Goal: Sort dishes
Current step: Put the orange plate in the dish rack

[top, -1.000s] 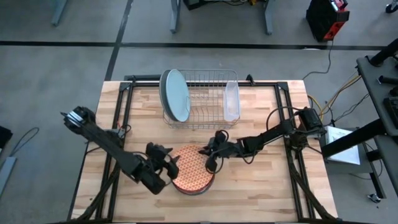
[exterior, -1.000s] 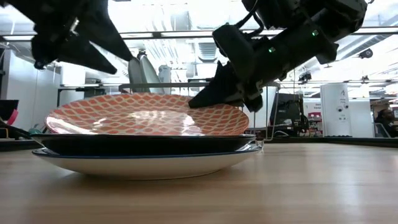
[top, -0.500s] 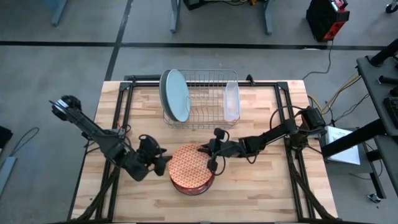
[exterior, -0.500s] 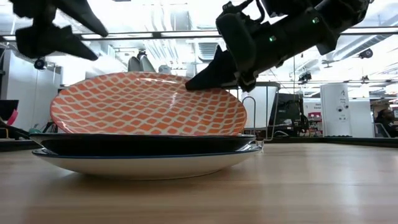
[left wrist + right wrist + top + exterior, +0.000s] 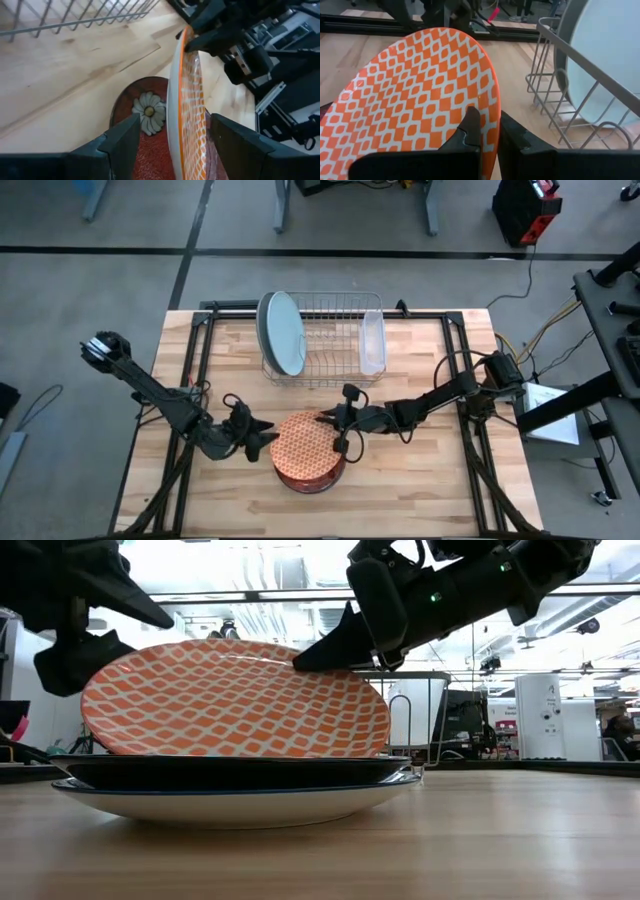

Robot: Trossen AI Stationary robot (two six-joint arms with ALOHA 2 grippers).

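Note:
The patterned plate is hanging at a slant by its top rim from my right gripper, so my left gripper will hold it before my right gripper takes its side edge [image 5: 383,708].
The orange-and-white patterned plate [image 5: 305,445] [image 5: 235,700] stands steeply tipped on a stack, its face toward the table's near edge. Under it lie the dark red plate [image 5: 230,772] [image 5: 140,145] and a white plate [image 5: 230,802] at the bottom. My right gripper [image 5: 338,423] [image 5: 487,132] is shut on the patterned plate's raised rim. My left gripper [image 5: 255,435] [image 5: 175,119] is open at the plate's left side, one finger on either side of the rim, apart from it. The pale blue plate [image 5: 285,332] stands on edge in the wire rack, a grey plate [image 5: 265,320] behind it. My right gripper pinches the orange-and-white plate's raised rim [image 5: 491,112] between its two fingers, one finger [image 5: 470,127] on the patterned face and one behind it. It comes in from the table's right, slanting down. The plate is tilted, its lower edge [image 5: 240,753] resting on the dark red plate.
The wire rack [image 5: 330,315] stands at the table's far middle, with a clear plastic tub [image 5: 372,340] on edge in its right end. Bare wood lies to the left, right and near side of the stack. Metal frame rails [image 5: 195,370] run along both table sides.
My right gripper has risen with the plate's rim, tipping the patterned plate from nearly flat to steeply tilted while its lower edge stayed on the stack. My left gripper has moved from the stack's near-left side toward the far edge, ending at the plate's left rim.

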